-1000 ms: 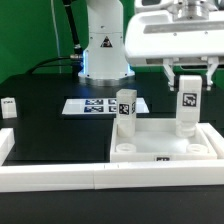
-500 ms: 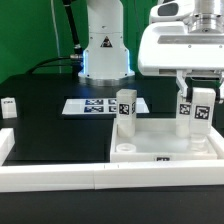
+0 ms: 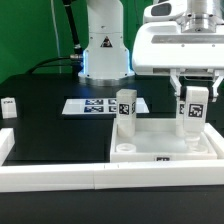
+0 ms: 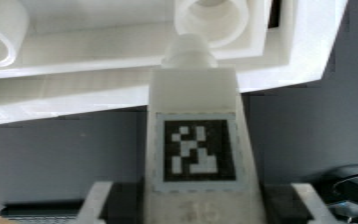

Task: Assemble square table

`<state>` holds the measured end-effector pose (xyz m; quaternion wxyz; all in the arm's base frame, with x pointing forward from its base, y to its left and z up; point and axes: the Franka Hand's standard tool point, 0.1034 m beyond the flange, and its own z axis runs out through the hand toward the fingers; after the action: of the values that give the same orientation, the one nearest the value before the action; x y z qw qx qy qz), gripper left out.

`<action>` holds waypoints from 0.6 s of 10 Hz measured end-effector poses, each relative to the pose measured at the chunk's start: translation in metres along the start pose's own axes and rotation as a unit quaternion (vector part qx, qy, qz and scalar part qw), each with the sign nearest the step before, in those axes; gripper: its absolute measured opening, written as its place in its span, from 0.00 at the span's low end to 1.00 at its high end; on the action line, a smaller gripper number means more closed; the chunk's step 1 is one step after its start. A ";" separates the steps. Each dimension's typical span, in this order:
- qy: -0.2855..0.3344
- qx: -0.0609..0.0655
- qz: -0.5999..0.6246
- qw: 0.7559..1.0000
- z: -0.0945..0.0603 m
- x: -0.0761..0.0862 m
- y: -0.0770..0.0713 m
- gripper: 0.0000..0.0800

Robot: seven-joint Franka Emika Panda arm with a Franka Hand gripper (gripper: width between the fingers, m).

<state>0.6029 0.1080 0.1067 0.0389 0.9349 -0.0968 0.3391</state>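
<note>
My gripper is going to release the tagged leg in the white top's near corner socket (image 3: 202, 145) (image 4: 211, 15) farthest from the third leg.
The square table's white top (image 3: 160, 140) lies at the exterior view's right, against the white border wall. Two tagged legs (image 3: 125, 110) stand upright in the far corners of the top. My gripper (image 3: 193, 90) is shut on a third white tagged leg (image 3: 192, 110), which it holds upright over the near right corner, its lower end close to the top. In the wrist view this leg (image 4: 197, 130) runs out from between my gripper's fingers (image 4: 202, 205), and its tip points at the top's rim (image 4: 140, 70) just beside a round corner socket (image 4: 220, 15). Whether the tip touches is unclear.
A fourth leg (image 3: 8, 107) lies at the exterior view's far left on the black table. The marker board (image 3: 95, 105) lies flat in front of the robot base (image 3: 103, 50). The long white border wall (image 3: 60, 178) runs along the near edge.
The gripper came down and swung the held leg right, tilting it. The leg now stands upright again, slightly back to the left. The other legs and the top have not moved.
</note>
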 end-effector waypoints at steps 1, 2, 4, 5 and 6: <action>0.000 0.001 -0.001 1.000 0.000 0.000 -0.001 0.36; -0.001 0.002 -0.001 1.000 0.000 0.000 -0.003 0.36; -0.004 0.002 -0.005 1.000 0.001 -0.003 -0.007 0.36; -0.004 0.001 -0.007 1.000 0.002 -0.004 -0.006 0.36; -0.005 0.000 -0.008 1.000 0.004 -0.006 -0.005 0.36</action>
<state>0.6016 0.1135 0.1000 0.0414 0.9374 -0.0894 0.3340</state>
